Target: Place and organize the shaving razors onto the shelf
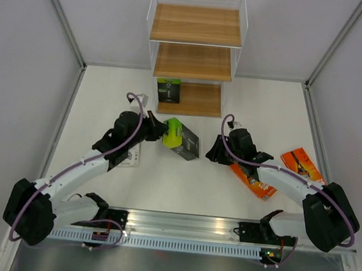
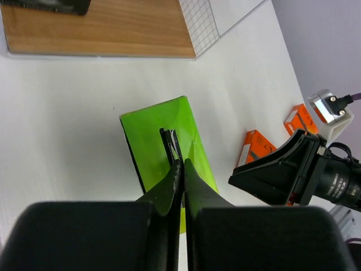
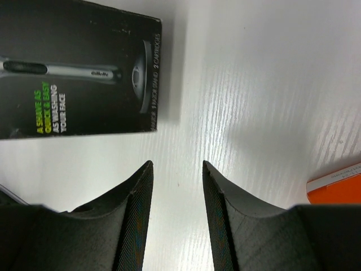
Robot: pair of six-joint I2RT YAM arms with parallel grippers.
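The second pack slants under the robot's left gripper, so the robot should stand it upright in front of the shelf and take its tab (image 2: 168,141) from the front.
The shelf (image 1: 193,60) stands at the back centre, and its lowest board shows in the left wrist view (image 2: 101,28). One black and lime-green razor pack (image 1: 168,91) stands upright on that lowest board (image 2: 51,5). My left gripper (image 1: 160,131) is shut on the thin tab at the green end of the second black-and-green pack (image 1: 182,139), in front of the shelf (image 2: 161,138). My right gripper (image 1: 214,153) is open and empty just right of that pack, whose black face shows in the top left of the right wrist view (image 3: 73,68). Two orange packs (image 1: 253,181) (image 1: 301,163) lie flat on the table by the right arm.
A pale flat pack (image 1: 131,157) lies partly under my left arm. The orange packs also show in the left wrist view (image 2: 256,148) (image 2: 299,118), and a corner of one in the right wrist view (image 3: 338,186). White walls close in the table on three sides.
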